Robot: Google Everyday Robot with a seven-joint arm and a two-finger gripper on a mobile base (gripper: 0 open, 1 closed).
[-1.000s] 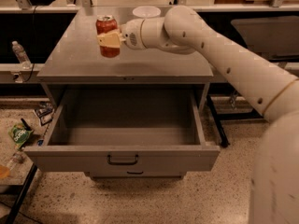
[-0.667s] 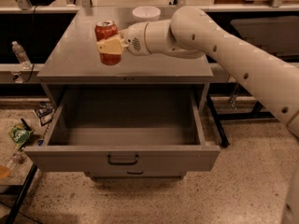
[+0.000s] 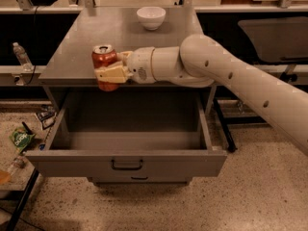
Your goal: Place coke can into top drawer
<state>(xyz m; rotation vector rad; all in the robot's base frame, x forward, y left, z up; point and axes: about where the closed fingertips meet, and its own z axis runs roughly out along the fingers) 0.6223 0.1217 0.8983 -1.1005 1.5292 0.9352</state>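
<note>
Next, my gripper puts the coke can, now held above the open drawer, down on the open top drawer's bottom [image 3: 109,137], behind the dark curved handle.
The red coke can [image 3: 104,61] with a silver top is upright in my gripper [image 3: 112,72], whose pale fingers [image 3: 111,74] are shut around its middle. I hold it in the air at the front edge of the grey cabinet top [image 3: 82,42], above the back left part of the open top drawer [image 3: 126,161]. The drawer is pulled far out, with nothing visible inside it, and has a dark curved handle [image 3: 127,165] at the centre of its front. My white arm reaches in from the right.
A white bowl [image 3: 151,17] stands at the back of the cabinet top. The lower drawer front [image 3: 139,179] shows under the open drawer. A plastic bottle [image 3: 21,56] stands on a ledge at left. A green packet [image 3: 21,138] and litter lie on the floor at left.
My gripper has carried the can from over the cabinet top forward and down to the top's front edge, above the open drawer. The camera view has not shifted.
</note>
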